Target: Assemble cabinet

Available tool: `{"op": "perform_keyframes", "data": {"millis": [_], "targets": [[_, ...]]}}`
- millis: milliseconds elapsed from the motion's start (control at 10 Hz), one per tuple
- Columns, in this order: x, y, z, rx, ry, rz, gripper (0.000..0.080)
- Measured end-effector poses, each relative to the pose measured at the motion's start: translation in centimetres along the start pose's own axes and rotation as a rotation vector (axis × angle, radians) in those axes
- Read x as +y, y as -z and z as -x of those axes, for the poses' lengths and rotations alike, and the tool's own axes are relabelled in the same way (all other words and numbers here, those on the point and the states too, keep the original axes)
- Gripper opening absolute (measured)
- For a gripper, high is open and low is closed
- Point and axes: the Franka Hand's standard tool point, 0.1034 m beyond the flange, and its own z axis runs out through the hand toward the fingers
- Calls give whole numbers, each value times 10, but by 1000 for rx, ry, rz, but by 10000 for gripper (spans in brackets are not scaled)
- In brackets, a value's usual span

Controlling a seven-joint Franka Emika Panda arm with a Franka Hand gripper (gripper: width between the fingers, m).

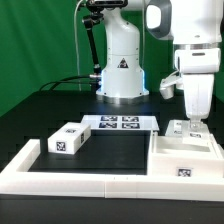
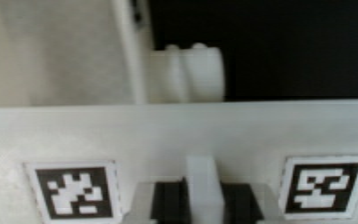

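Observation:
My gripper is to let go of the white part with the thin rib on the top of the cabinet, close above its marked front (image 1: 196,151).
The cabinet (image 1: 186,156), a large white box with a square marker on its front, stands on the black table at the exterior view's right. My gripper (image 1: 190,126) is holding a separate white part over its top. In the wrist view the held white part's face (image 2: 176,135) carries two markers, and my gripper (image 2: 202,200) has a dark finger tight against each side of a thin white rib of it. A small white block (image 1: 68,138) with markers lies loose at the exterior view's left, far from the gripper.
The marker board (image 1: 120,123) lies flat in front of the robot base (image 1: 122,70). A low white border frame (image 1: 100,183) runs along the table's front and left. A rounded white part (image 2: 190,75) shows beyond the held piece in the wrist view.

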Motion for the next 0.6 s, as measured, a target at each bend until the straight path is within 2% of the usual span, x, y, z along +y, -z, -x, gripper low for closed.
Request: {"op": "perform_keyframes", "data": {"millis": [100,300,600], "targets": [[8,0,0,-5,-8,-5,68],[29,-1,2,9,7,14,68],[29,-1,2,10,4,15,68]]}}
